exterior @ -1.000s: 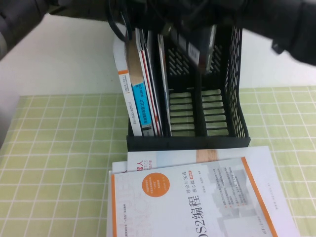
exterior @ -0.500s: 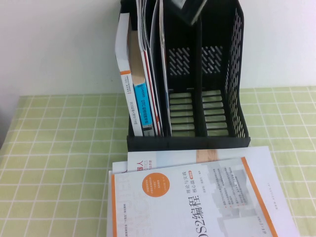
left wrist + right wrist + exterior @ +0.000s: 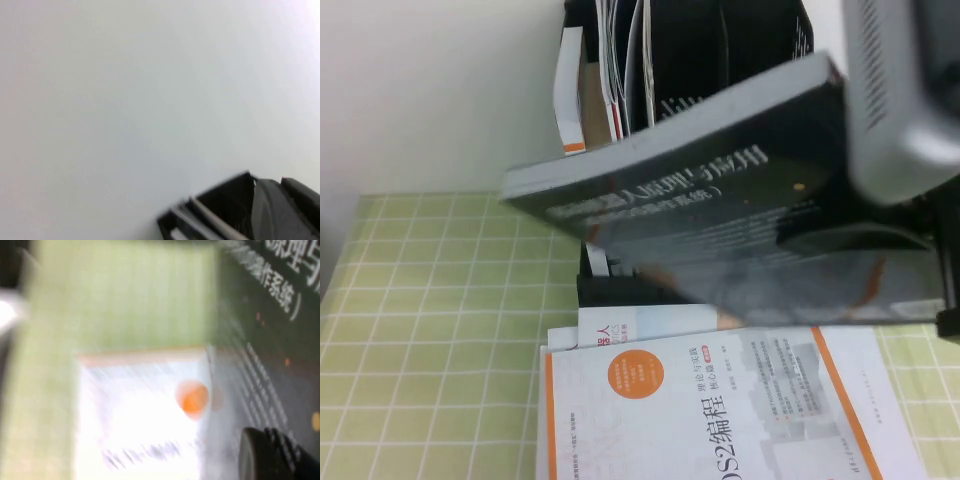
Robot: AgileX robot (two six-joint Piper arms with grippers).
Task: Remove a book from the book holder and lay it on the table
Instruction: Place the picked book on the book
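I should use my right gripper to lay the black book flat on the white book with an orange border (image 3: 715,422) (image 3: 167,448).
The black book (image 3: 720,200) with white Chinese characters hangs tilted, nearly flat, in the air in front of the book holder (image 3: 720,40) and hides most of it. My right gripper (image 3: 860,240) is shut on the book near its right end; in the right wrist view one finger (image 3: 272,455) presses on the black cover (image 3: 270,315). The book hovers above the green grid table (image 3: 430,330). My left gripper shows at the lower right of the left wrist view, with the wall and the holder's top (image 3: 225,205).
A white book with an orange border (image 3: 720,410) lies on other white books on the table just in front of the holder. White-spined books (image 3: 575,100) stand in the holder's left slots. A white wall is behind.
The black book has come out of the holder and swung down in front of it, held by my right arm. The arms earlier at the top have moved; the right arm now fills the upper right.
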